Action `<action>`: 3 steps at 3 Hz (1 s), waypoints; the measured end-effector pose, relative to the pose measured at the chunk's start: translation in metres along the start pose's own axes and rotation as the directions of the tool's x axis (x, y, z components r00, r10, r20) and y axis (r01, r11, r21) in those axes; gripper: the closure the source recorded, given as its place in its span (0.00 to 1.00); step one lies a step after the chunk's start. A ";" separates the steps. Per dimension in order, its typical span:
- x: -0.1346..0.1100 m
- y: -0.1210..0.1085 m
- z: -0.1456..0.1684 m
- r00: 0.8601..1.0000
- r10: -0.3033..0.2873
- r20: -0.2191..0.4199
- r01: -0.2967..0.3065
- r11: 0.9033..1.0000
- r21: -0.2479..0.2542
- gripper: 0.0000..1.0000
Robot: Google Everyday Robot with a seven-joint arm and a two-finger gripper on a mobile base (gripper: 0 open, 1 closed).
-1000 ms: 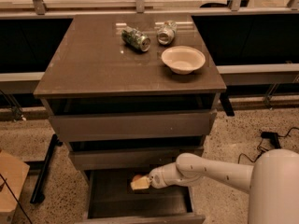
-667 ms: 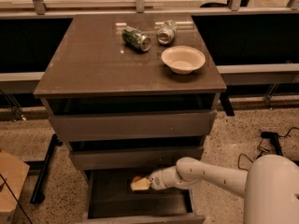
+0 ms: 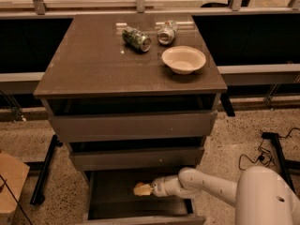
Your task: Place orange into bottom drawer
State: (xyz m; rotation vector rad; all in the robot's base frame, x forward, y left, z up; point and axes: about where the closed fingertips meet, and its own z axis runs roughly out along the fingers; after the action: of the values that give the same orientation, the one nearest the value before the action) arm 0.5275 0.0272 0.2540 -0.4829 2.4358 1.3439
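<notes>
Next, my gripper sets the orange down on the dark bottom, close to the middle of the bottom drawer (image 3: 142,200), and leaves it there.
The bottom drawer (image 3: 112,196) is pulled open below the two shallower drawers, and its dark interior shows. My gripper (image 3: 142,189) reaches in from the right on the white arm (image 3: 206,186) and sits inside the drawer, near its middle. Its tip looks pale yellow-orange. I cannot make out the orange as a separate thing; it may be hidden at the gripper's tip.
On the cabinet top (image 3: 93,64) stand a beige bowl (image 3: 183,59) and two crushed cans, one green and one mostly silver. The top drawer (image 3: 133,125) and middle drawer (image 3: 136,157) stand slightly open. A cardboard box (image 3: 9,182) is at the left, and cables (image 3: 262,156) lie on the floor at the right.
My gripper has sunk a little lower inside the bottom drawer. Everything on the cabinet top is unmoved.
</notes>
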 end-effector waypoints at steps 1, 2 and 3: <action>0.012 -0.019 0.008 0.999 0.050 0.007 -0.050 0.999 -0.002 1.00; 0.025 -0.035 0.015 0.995 0.098 0.007 -0.098 0.995 -0.001 1.00; 0.038 -0.048 0.020 0.990 0.141 0.003 -0.141 0.990 0.000 1.00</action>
State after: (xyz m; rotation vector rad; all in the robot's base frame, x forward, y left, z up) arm 0.5163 0.0150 0.1917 -0.3137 2.5082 1.3983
